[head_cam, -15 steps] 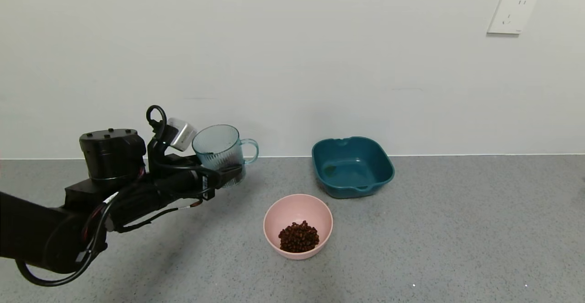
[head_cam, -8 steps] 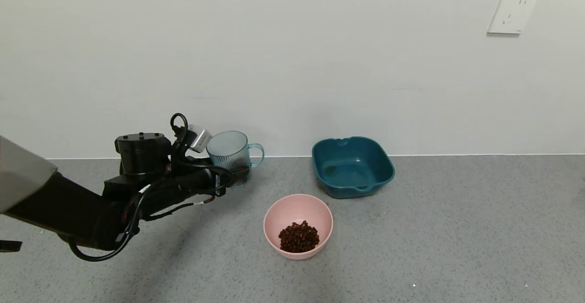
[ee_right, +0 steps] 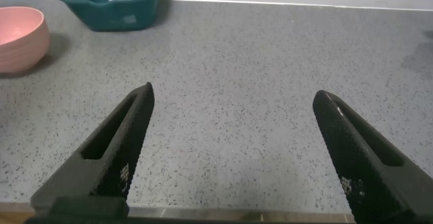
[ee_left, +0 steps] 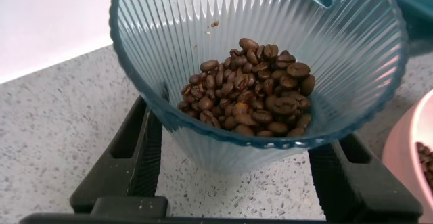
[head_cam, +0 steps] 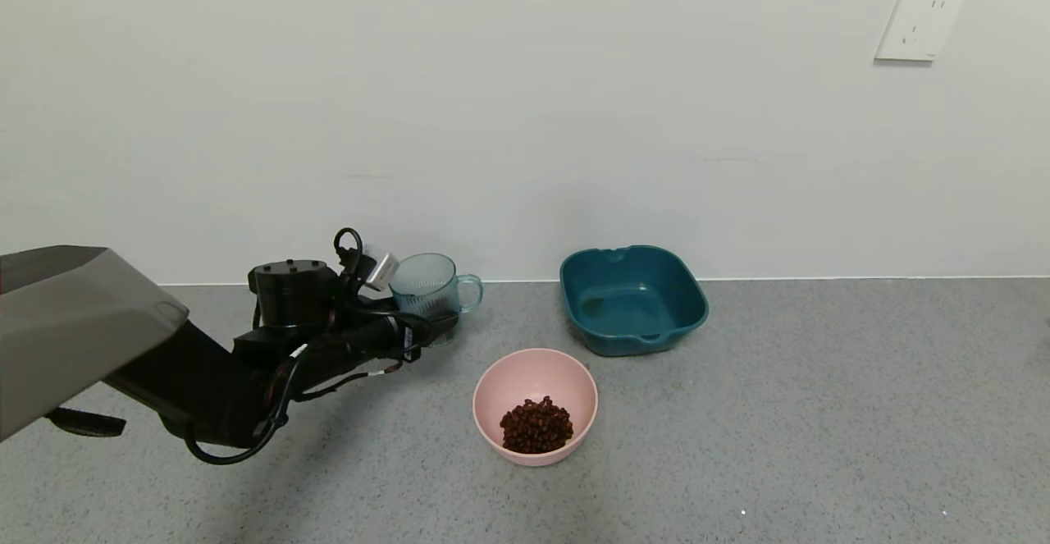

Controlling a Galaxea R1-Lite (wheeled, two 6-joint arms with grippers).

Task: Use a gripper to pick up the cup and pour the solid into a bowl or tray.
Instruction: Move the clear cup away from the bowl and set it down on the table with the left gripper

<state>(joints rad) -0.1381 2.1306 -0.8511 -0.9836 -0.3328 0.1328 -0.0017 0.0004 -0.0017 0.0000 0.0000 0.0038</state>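
Note:
The robot's left gripper needs to release the cup on the grey counter (head_cam: 442, 354) between the back wall and the pink bowl.
My left gripper (head_cam: 433, 324) is shut on the cup (head_cam: 428, 288), a translucent blue-green ribbed mug with its handle to the right. The cup stands upright, low over or on the counter near the back wall, left of the pink bowl (head_cam: 525, 373). In the left wrist view the cup (ee_left: 203, 21) sits between the black fingers (ee_left: 135, 149) and holds dark brown beans (ee_left: 254, 85). The pink bowl also holds a heap of the same beans (head_cam: 536, 427). My right gripper (ee_right: 233, 95) is open and empty over bare counter, seen only in its wrist view.
A dark teal square basin (head_cam: 632, 298) stands behind and right of the pink bowl, near the wall. A wall socket (head_cam: 919, 23) is at the upper right. The grey speckled counter (head_cam: 820, 413) extends to the right and front.
My left arm has carried the cup down, to the right and back toward the wall. The cup has dropped from mid-air to about counter level. The bowl and basin have not moved.

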